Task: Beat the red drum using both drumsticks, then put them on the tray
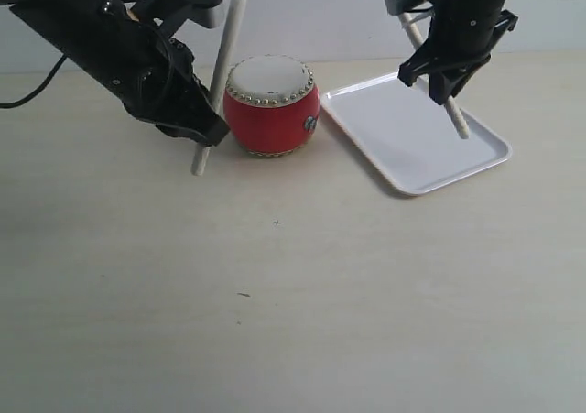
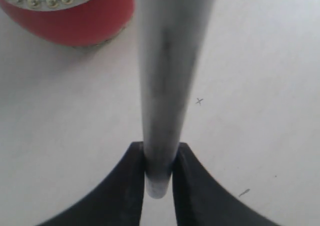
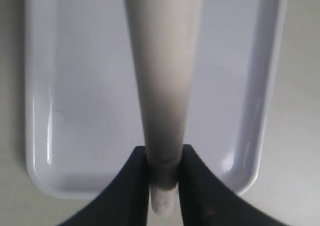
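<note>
The drumstick in my right gripper should be let go just inside the white tray's long edge [image 1: 455, 114] [image 3: 256, 30] farthest from the red drum.
The red drum [image 1: 272, 106] with its cream skin and gold studs stands at the back middle of the table; its edge shows in the left wrist view [image 2: 70, 15]. Just left of the drum, my left gripper [image 1: 207, 129] is shut on a pale drumstick [image 1: 222, 65] that stands nearly upright, its low end by the table [image 2: 162, 85]. My right gripper [image 1: 449, 88] is shut on the other drumstick [image 1: 455, 118], held slanting above the white tray [image 1: 417, 157]. In the right wrist view that drumstick [image 3: 162, 75] runs over the tray [image 3: 75, 110].
The pale table [image 1: 275, 294] stretches in front of the drum and tray, with a few small dark specks on it. The tray lies right beside the drum's right side. A light wall runs along the back.
</note>
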